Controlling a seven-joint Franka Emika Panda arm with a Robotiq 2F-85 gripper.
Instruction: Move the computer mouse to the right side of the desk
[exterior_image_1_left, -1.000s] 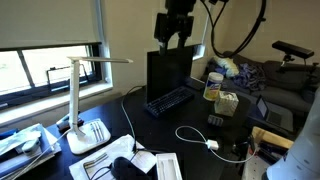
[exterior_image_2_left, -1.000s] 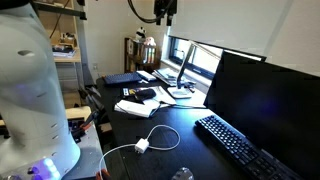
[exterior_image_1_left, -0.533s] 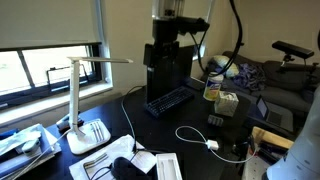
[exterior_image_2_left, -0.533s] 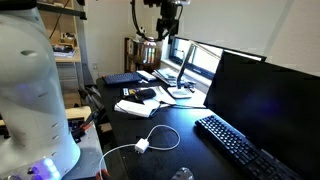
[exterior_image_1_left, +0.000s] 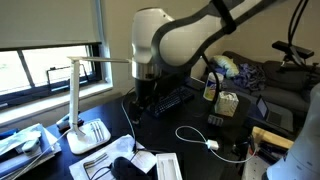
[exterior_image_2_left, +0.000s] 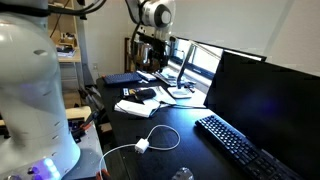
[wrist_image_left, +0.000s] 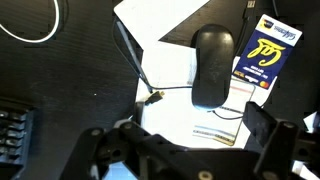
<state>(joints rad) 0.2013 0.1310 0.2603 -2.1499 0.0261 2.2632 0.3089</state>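
Next, I lower my gripper to the computer mouse's end (exterior_image_1_left: 119, 164) (wrist_image_left: 208, 97) nearest the white lamp and close it there across the mouse's sides.
The computer mouse (wrist_image_left: 213, 62) is black and domed and lies on white papers with a thin cable beside it. It also shows in both exterior views (exterior_image_1_left: 122, 168) (exterior_image_2_left: 145, 94). The desk (exterior_image_1_left: 190, 155) (exterior_image_2_left: 195, 125) is dark and cluttered. My gripper (wrist_image_left: 185, 140) is open and empty, hovering above the mouse with a dark finger on each side of the view. In both exterior views the gripper (exterior_image_1_left: 146, 100) (exterior_image_2_left: 150, 60) hangs well above the desk, apart from the mouse.
A white lamp (exterior_image_1_left: 78, 100) stands beside the papers. A black keyboard (exterior_image_1_left: 170, 100) (exterior_image_2_left: 240, 145) lies before the monitor (exterior_image_2_left: 262, 95). A white cable with an adapter (exterior_image_1_left: 205, 140) (exterior_image_2_left: 140, 147) loops on the desk. A blue card (wrist_image_left: 265, 55) lies next to the mouse.
The arm has swung down from high above the monitor toward the lamp side. The gripper now hangs lower, over the papers and mouse. The mouse has not moved.
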